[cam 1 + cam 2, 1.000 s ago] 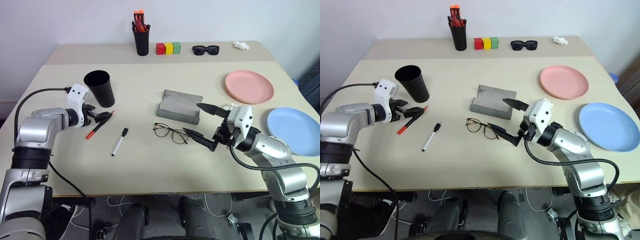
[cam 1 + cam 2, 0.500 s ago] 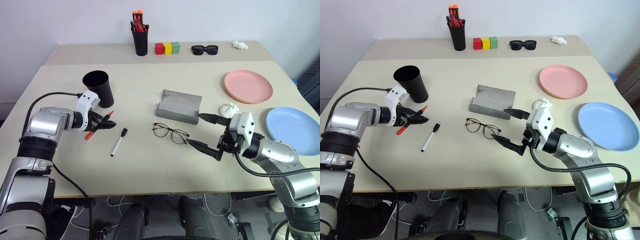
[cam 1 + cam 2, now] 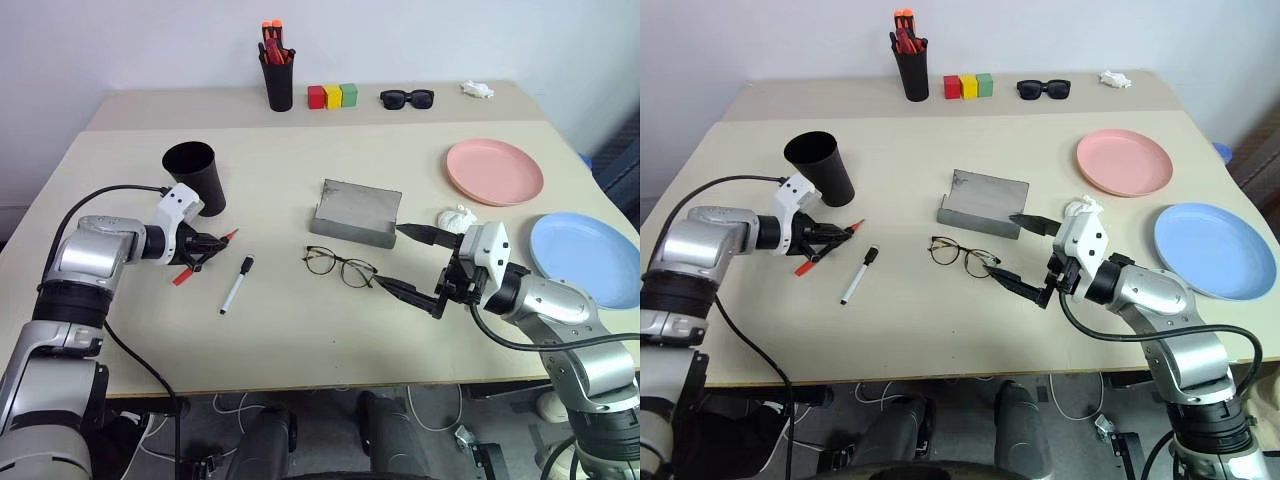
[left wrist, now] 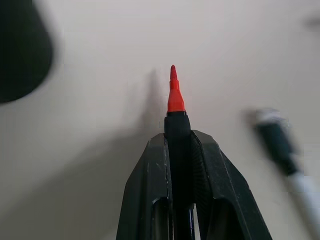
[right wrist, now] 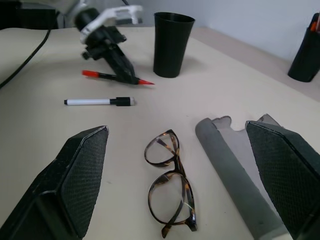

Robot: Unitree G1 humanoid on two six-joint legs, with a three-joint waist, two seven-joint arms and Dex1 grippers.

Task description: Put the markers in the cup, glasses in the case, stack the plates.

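The robot's left gripper should release the red-orange marker inside the empty wide black cup point(image 3: 200, 165), so that the marker is left leaning within the cup's rim.
My left gripper point(image 3: 205, 243) is shut on the red-orange marker point(image 4: 175, 96), which sticks out past the fingertips, its tip towards the back right, with the wide black cup point(image 3: 195, 175) just behind the hand. The white marker with a black cap point(image 3: 237, 284) lies on the table right of that hand. The tortoiseshell-rimmed glasses point(image 3: 340, 266) lie in front of the open grey case point(image 3: 357, 212). My right gripper point(image 3: 388, 256) stands wide open just right of the glasses, with nothing between its fingers. The pink plate point(image 3: 494, 172) and the blue plate point(image 3: 585, 247) lie apart at the right.
At the back stand a black pen pot with orange-red pens point(image 3: 279, 80), three coloured blocks point(image 3: 334, 96), black sunglasses point(image 3: 408, 98) and a small white object point(image 3: 477, 89). A crumpled white thing point(image 3: 457, 217) lies between the case and the plates.
The left gripper has shut on the red-orange marker and raised its tip end off the table. The right gripper has kept its place, still open.
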